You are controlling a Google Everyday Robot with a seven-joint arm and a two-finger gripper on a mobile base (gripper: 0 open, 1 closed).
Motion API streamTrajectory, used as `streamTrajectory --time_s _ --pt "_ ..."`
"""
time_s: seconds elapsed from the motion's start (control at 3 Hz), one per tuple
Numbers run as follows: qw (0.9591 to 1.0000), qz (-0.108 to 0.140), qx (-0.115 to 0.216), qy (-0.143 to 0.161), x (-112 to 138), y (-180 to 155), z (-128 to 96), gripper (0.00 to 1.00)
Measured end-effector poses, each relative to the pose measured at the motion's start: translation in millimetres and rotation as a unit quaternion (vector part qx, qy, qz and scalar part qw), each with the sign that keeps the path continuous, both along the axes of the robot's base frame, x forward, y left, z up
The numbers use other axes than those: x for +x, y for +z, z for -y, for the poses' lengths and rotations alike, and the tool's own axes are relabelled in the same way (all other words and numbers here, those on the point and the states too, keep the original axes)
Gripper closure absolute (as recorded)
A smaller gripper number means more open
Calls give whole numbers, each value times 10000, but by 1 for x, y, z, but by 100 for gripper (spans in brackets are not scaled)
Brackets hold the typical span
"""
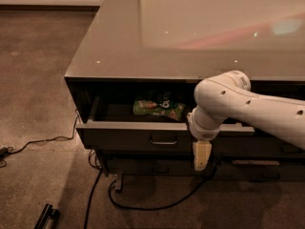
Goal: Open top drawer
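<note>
The top drawer is only partway out and the robot's open gripper hangs against its front side, so it should take the drawer front's top edge [183, 126] and pull farther.
The top drawer [133, 138] is a wide dark grey-brown front under the glossy counter top [143, 46]. It stands pulled out, and its shallow interior shows from above. A small metal pull [163, 140] sits at the middle of its front. A green snack bag [159, 108] lies inside the drawer. My gripper [201, 155] hangs from the white arm [248, 109] just right of the pull, in front of the drawer front, pointing down. It holds nothing that I can see.
Slimmer drawer fronts [257, 163] sit lower at the right. Black cables [95, 185] run over the carpet below and left of the cabinet. A dark bar-like object [45, 217] lies on the floor at the bottom left.
</note>
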State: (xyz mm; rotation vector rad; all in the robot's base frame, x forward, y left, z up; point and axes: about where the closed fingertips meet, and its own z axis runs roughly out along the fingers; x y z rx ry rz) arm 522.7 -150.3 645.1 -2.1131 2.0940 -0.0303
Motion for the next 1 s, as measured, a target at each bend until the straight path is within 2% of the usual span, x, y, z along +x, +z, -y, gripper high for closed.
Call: streamTrajectory --time_s 0.67,1.0 --pt "9999 114 -3 -30 6 -1 -2 0" --pt "9998 157 -143 -54 -7 0 0 19"
